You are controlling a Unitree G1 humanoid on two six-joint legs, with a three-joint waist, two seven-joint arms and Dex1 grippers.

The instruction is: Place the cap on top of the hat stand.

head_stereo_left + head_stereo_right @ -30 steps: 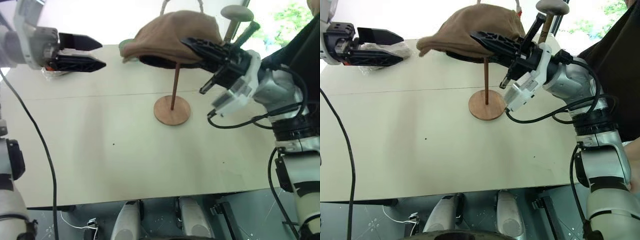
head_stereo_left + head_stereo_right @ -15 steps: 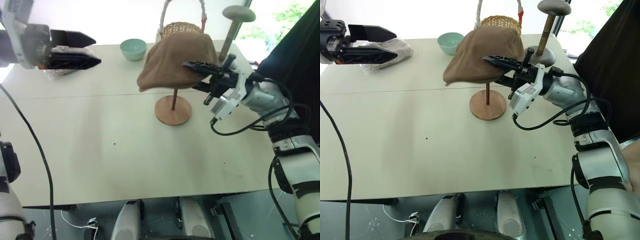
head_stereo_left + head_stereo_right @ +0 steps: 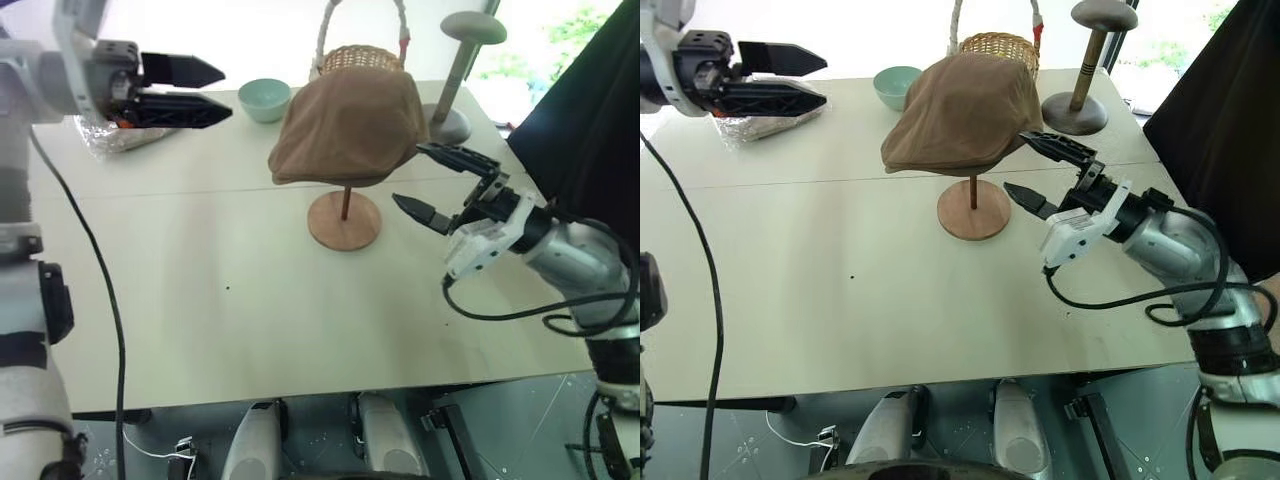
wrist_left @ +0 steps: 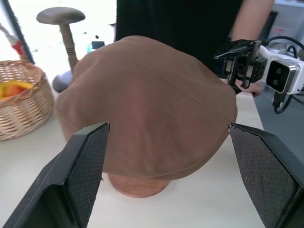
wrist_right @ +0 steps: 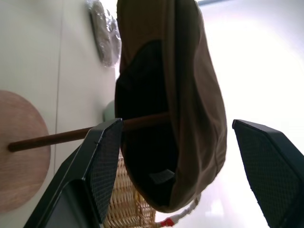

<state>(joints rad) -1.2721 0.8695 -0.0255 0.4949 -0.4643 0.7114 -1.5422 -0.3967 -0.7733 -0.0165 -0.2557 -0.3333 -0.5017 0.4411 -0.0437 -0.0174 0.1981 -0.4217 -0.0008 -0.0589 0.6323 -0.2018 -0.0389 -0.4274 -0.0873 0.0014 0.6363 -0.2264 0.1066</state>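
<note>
My right gripper is to pinch that edge point(image 3: 378, 177) of the cap, the near one hanging low as the cap slants on the hat stand, then lift it and set the cap level.
The soft brown cap point(image 3: 345, 125) sits draped over the top of the reddish-brown hat stand point(image 3: 345, 221), hiding its disc; the thin rod and round base show beneath. My right gripper point(image 3: 410, 177) hovers just right of the cap, open, with nothing between its fingers and clear of the fabric. In the right wrist view the cap point(image 5: 190, 95) hangs over the rod point(image 5: 71, 135) from below. My left gripper point(image 3: 225, 92) stands open high at the far left, pointing toward the cap point(image 4: 147, 109), apart from it.
A wicker basket point(image 3: 365, 57) and a teal bowl point(image 3: 265, 98) stand behind the cap. A taller grey stand point(image 3: 460, 70) rises at the back right. A clear-bagged bundle point(image 3: 110, 135) lies under the left gripper. A person in dark clothing point(image 3: 590, 100) stands at the right.
My right gripper opened, let go of the cap, and sank back to the right. The cap settled level on the stand. The left gripper edged slightly toward the cap.
</note>
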